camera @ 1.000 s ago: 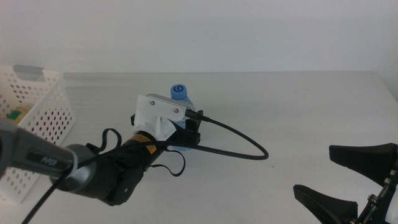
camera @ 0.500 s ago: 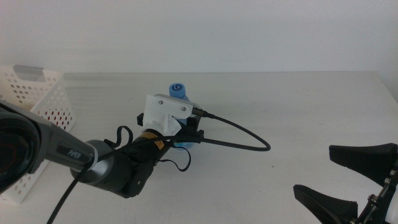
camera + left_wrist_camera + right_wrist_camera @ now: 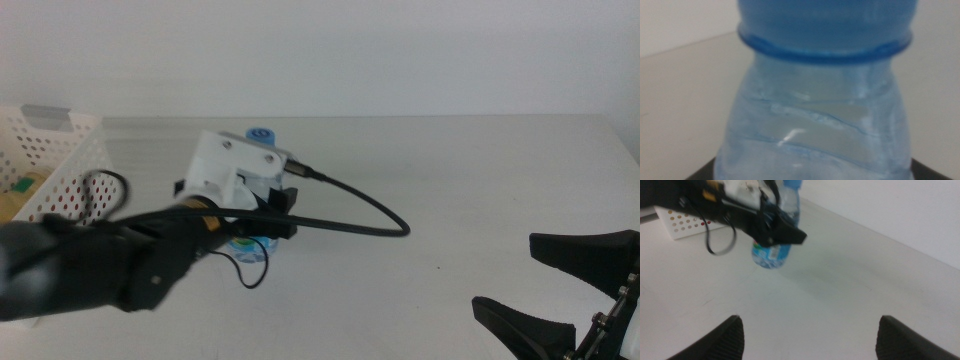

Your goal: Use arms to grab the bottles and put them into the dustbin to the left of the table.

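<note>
The robot's left gripper will release the clear water bottle next to the yellow bottle in the white holed dustbin (image 3: 30,185). The clear bottle is now tilted above the tabletop.
My left gripper (image 3: 268,218) is shut on the small clear water bottle (image 3: 250,246) with the blue cap (image 3: 262,133), over the table's (image 3: 450,170) left middle. The bottle tilts and seems to hang a little above the tabletop. It fills the left wrist view (image 3: 815,115) and also shows in the right wrist view (image 3: 771,255). The white holed dustbin (image 3: 55,160) stands at the far left, with something yellow (image 3: 15,200) inside. The red can does not show. My right gripper (image 3: 560,290) waits open and empty at the bottom right.
A thick black cable (image 3: 370,215) loops from the left wrist over the table to the right of the bottle. The dustbin also shows in the right wrist view (image 3: 687,220), beyond the left arm.
My left arm has swung to the left toward the dustbin with the water bottle in its gripper. The right gripper has not moved.
</note>
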`<state>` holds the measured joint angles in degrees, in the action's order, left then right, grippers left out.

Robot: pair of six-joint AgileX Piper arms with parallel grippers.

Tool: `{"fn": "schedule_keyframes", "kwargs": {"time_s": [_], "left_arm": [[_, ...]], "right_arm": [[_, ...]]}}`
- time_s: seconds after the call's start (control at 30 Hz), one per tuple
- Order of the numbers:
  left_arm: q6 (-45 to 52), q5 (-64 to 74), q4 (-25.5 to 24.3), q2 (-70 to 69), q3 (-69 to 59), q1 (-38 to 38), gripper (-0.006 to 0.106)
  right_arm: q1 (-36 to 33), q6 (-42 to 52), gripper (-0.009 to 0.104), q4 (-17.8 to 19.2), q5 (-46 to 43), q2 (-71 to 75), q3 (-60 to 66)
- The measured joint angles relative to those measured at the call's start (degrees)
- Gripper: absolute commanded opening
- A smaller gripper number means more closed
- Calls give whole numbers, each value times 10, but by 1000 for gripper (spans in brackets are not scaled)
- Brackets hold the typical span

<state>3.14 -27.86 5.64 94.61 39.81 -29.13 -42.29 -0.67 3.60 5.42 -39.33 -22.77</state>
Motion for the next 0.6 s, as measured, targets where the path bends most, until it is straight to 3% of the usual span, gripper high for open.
{"fn": "schedule_keyframes", "kwargs": {"time_s": [0.27, 0.3, 0.6], "left_arm": [[5, 213, 0, -157, 8, 40, 16], [5, 289, 0, -180, 25, 63, 14], [34, 587, -7, -192, 167, 170, 7]], "right_arm": [[0, 0, 69, 0, 0, 1, 0], [0, 0, 69, 0, 0, 1, 0], [0, 0, 69, 0, 0, 1, 0]]}}
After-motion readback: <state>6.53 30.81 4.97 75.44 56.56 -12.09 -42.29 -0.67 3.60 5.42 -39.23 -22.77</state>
